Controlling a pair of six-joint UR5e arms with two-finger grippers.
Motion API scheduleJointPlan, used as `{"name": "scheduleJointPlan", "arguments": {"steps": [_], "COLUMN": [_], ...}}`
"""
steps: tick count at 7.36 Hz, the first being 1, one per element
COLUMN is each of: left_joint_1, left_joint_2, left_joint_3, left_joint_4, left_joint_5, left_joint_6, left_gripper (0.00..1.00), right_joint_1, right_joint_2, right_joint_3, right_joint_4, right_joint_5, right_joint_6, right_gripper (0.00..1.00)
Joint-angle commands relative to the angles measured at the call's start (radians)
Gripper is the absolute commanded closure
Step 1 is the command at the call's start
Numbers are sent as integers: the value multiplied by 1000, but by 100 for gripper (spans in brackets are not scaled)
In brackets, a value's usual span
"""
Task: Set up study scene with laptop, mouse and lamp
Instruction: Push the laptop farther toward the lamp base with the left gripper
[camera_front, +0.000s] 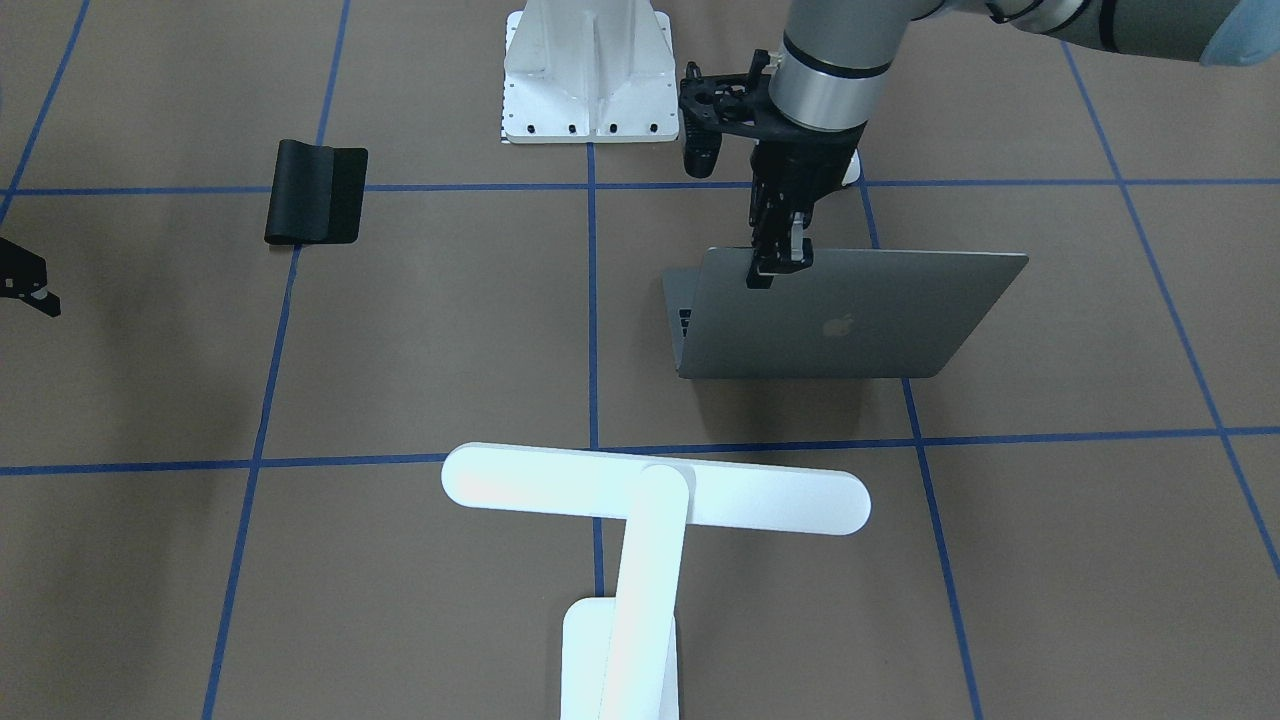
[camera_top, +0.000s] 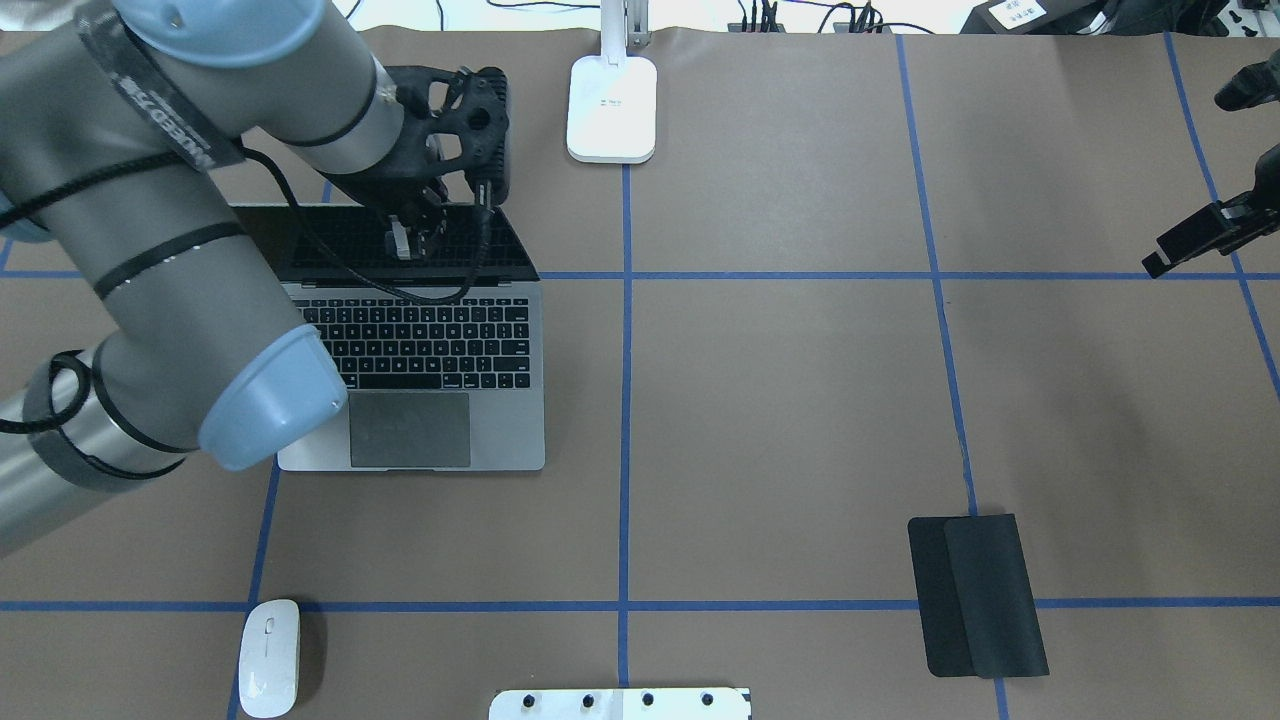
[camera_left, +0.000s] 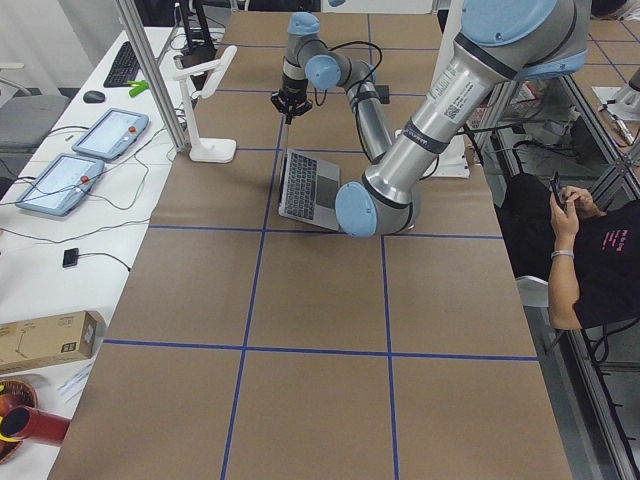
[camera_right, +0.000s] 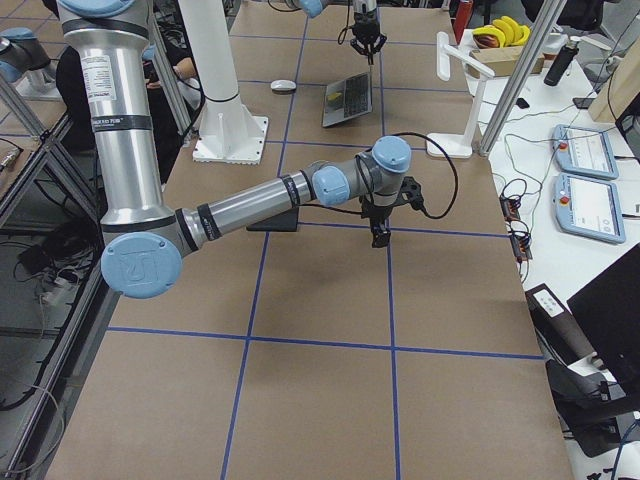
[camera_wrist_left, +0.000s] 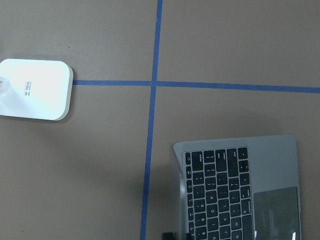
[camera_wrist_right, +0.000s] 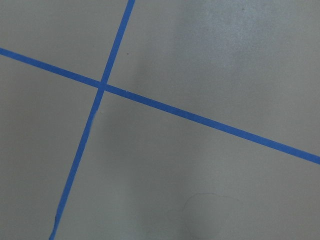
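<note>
I need to let go of the laptop with my left gripper on the bare table (camera_front: 777, 386) just short of the white lamp.
The laptop (camera_top: 440, 370) stands open at the table's left, keyboard and trackpad showing; its grey lid with the logo (camera_front: 850, 320) faces the front-facing camera. My left gripper (camera_front: 780, 262) is shut on the lid's top edge, also seen from overhead (camera_top: 410, 240). The white mouse (camera_top: 268, 658) lies near the front left, apart from the laptop. The white lamp (camera_front: 655, 490) stands at the far side, its base (camera_top: 612, 108) right of the laptop's lid. My right gripper (camera_top: 1195, 240) hangs over bare table at the far right; it looks shut and empty.
A folded black mouse pad (camera_top: 978, 595) lies at the front right. The white ribbed mount (camera_front: 590, 75) stands at the robot's edge. Blue tape lines cross the brown table (camera_top: 780, 420). The left wrist view shows the lamp base (camera_wrist_left: 32, 90) and the keyboard (camera_wrist_left: 240, 190).
</note>
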Motion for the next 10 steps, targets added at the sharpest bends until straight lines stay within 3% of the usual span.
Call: {"name": "scheduleJointPlan", "arguments": {"steps": [1,6,8,10], "left_joint_1": [13,-20,-23,-45], "left_joint_2": [-22,-43,-42,-53], "left_joint_3": [33,66,158,166], "left_joint_4": [-11,-34,-160,-163], "left_joint_5": [16,18,18,18], "left_joint_6": [-26,-26,-24,-4], "left_gripper": [100,100,100,100], "right_joint_1": [0,0,0,0], "right_joint_2": [1,1,1,3], "right_joint_3": [2,2,0,0], "right_joint_4": [2,2,2,0], "right_joint_5": [0,0,0,-2], "right_joint_6": [1,0,1,1], "right_gripper": [0,0,0,0]}}
